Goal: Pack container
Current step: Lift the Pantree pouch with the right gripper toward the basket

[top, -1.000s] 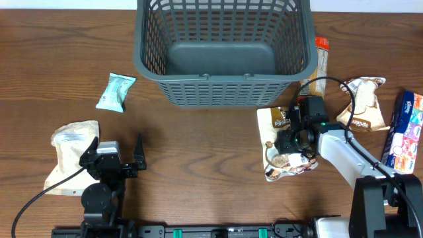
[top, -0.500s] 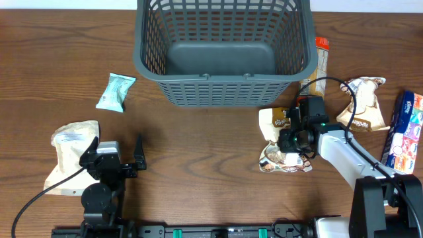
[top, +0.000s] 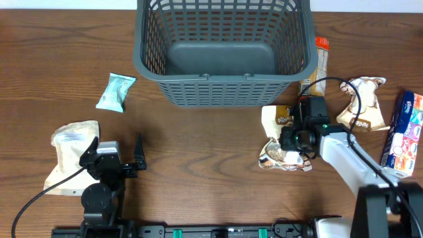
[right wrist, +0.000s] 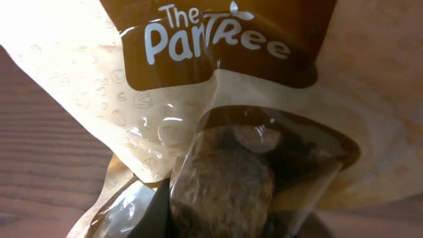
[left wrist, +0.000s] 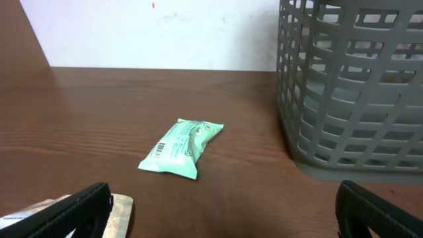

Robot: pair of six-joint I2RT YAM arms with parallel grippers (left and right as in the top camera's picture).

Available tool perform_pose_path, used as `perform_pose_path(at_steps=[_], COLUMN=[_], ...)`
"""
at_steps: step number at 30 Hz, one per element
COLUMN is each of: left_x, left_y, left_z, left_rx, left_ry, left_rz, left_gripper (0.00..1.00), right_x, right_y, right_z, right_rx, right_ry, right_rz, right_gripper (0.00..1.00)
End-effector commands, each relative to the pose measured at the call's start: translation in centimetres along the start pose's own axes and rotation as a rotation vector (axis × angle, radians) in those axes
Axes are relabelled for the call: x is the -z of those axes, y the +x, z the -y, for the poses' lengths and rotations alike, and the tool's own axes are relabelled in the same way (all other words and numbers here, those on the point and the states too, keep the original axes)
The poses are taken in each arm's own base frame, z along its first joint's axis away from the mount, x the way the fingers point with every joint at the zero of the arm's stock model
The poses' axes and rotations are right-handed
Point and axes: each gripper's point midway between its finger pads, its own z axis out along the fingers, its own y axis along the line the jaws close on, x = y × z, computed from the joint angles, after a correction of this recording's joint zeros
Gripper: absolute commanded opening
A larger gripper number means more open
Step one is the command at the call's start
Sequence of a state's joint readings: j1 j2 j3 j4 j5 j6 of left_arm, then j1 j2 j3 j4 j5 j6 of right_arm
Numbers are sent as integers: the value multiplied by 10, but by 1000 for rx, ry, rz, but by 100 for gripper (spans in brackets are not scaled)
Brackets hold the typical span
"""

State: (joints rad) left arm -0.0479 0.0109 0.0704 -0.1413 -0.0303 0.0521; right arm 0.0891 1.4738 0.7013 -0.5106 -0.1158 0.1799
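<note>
My right gripper is to let go of the tan and brown PanTree bag. It will set the bag on the container's bottom, close to the container's front side (top: 219,65).
The container (top: 223,99), a big dark grey lattice basket, stands at the back centre, and its side wall (left wrist: 350,86) fills the right of the left wrist view. My right gripper (top: 295,141) is just in front of the container's right corner, shut on a tan and brown Pantree pouch (top: 269,121) that is crumpled around it. The right wrist view is filled by that pouch (right wrist: 218,79), pinched at my right gripper (right wrist: 225,218). My left gripper (top: 114,148) rests at the front left, open with nothing in it. Bare wood shows between the fingers of my left gripper (left wrist: 221,205).
A teal packet (top: 115,91) lies left of the container, also seen as the teal packet (left wrist: 182,147). A beige pouch (top: 69,149) lies beside my left gripper. At the right are an orange-topped packet (top: 318,61), a second Pantree pouch (top: 362,106) and a colourful box (top: 403,132).
My right gripper has shut on the Pantree pouch. The Pantree pouch, flat a second ago, is now bunched up and pulled slightly toward the container. The left arm has not moved.
</note>
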Motion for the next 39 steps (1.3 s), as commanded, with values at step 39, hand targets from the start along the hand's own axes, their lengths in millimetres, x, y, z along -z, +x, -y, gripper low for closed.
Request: perform_pose_path(at_steps=[39], left_x=[-3], left_y=[15], left_z=[-1], left_rx=[2], left_ry=[-5], left_rz=[-30], left_gripper=[99], right_x=[280], right_y=[-141], right_z=[70], right_rx=[-281], right_ry=[360], right_rz=[884], right_gripper=[1])
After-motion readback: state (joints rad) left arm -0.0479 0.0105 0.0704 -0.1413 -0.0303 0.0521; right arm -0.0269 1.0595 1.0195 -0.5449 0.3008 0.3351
